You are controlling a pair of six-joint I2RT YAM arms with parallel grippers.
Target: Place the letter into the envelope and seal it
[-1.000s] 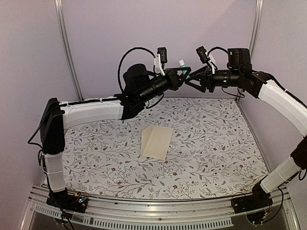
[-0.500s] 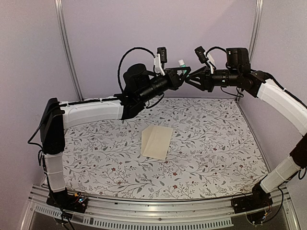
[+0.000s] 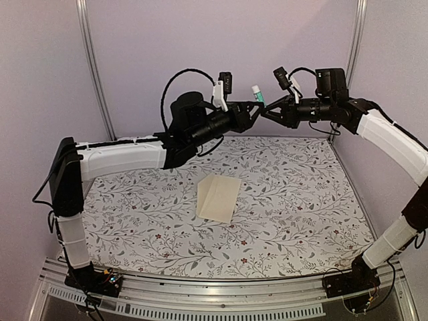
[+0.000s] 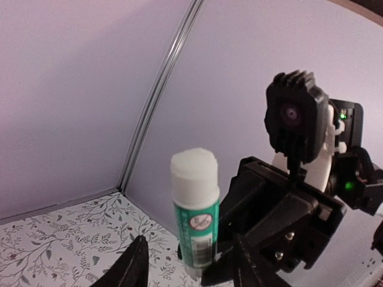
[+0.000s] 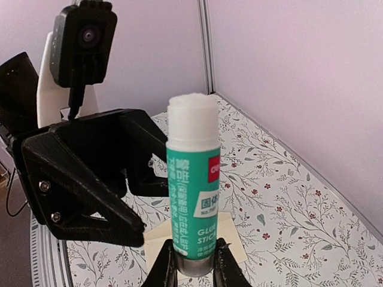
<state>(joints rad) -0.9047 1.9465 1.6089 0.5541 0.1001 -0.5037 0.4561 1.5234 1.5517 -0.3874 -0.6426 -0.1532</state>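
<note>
My right gripper is going to release the glue stick, now held upright high above the table, between the fingers of my left gripper, up above the tablecloth (image 3: pixel 261 146) to the right of the envelope.
A green glue stick (image 3: pixel 257 94) with a white cap on top is held upright in the air at the back of the table, between the two grippers. My right gripper (image 5: pixel 194 267) is shut on the glue stick (image 5: pixel 192 197) at its base. My left gripper (image 4: pixel 188 267) is open, its fingers standing apart on either side of the glue stick (image 4: pixel 194 215). The cream envelope (image 3: pixel 219 198) lies flat in the middle of the table, far below both grippers. The letter is not in view.
The flower-patterned tablecloth (image 3: pixel 301 200) covers the table. Purple walls with metal corner posts (image 3: pixel 92 67) stand close behind the grippers. Each wrist view is partly filled by the other arm's black gripper body (image 5: pixel 78 179) and camera.
My left gripper's jaws have opened off the glue stick. My right gripper's jaws have closed on its base. The envelope has not moved.
</note>
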